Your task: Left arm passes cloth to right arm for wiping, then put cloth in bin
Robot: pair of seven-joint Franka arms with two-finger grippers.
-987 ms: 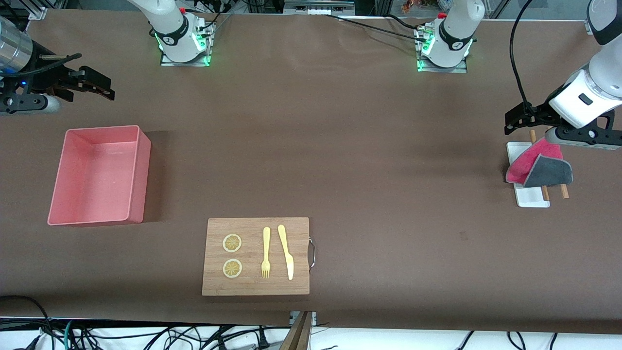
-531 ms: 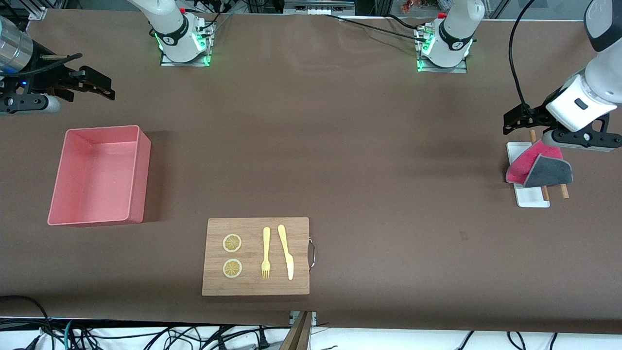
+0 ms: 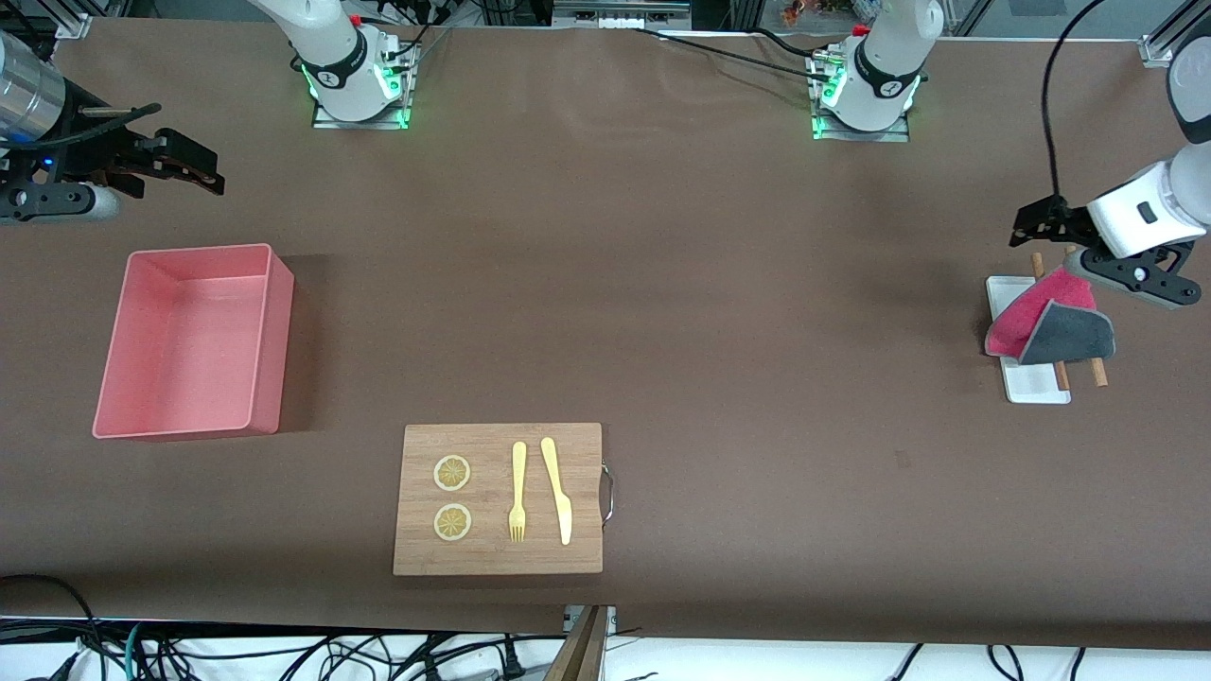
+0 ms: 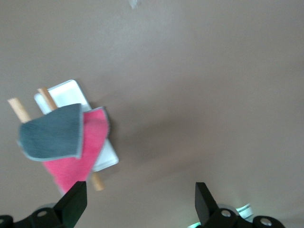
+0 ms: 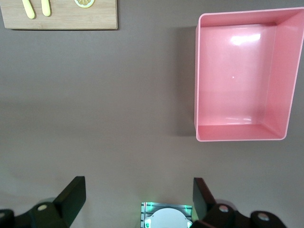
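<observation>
The cloth has a crimson-pink edge [image 3: 1082, 289] [image 4: 53, 175] beside the dark grey flap, farther from the front camera, and my left gripper should go there next and close on it.
The cloth [image 3: 1045, 326], crimson-pink with a dark grey flap, lies on a small white tray [image 3: 1029, 386] at the left arm's end of the table. It also shows in the left wrist view [image 4: 66, 142]. My left gripper [image 3: 1039, 225] is open and empty, over the table beside the tray's end farther from the front camera; its fingertips [image 4: 76, 197] frame bare table. The pink bin [image 3: 270, 350] stands empty at the right arm's end and shows in the right wrist view [image 5: 195, 85]. My right gripper [image 3: 184, 170] is open and empty, waiting above the table beside the bin.
A wooden cutting board [image 3: 492, 558] with a yellow fork [image 3: 517, 492], a knife [image 3: 558, 492] and two lemon slices [image 3: 452, 473] lies near the front edge. Two wooden sticks [image 3: 1097, 371] lie under the cloth, one along the tray, one beside it.
My left gripper has shifted toward the left arm's end of the table and tilted, still open and still beside the cloth. The right arm, cloth and bin have not moved.
</observation>
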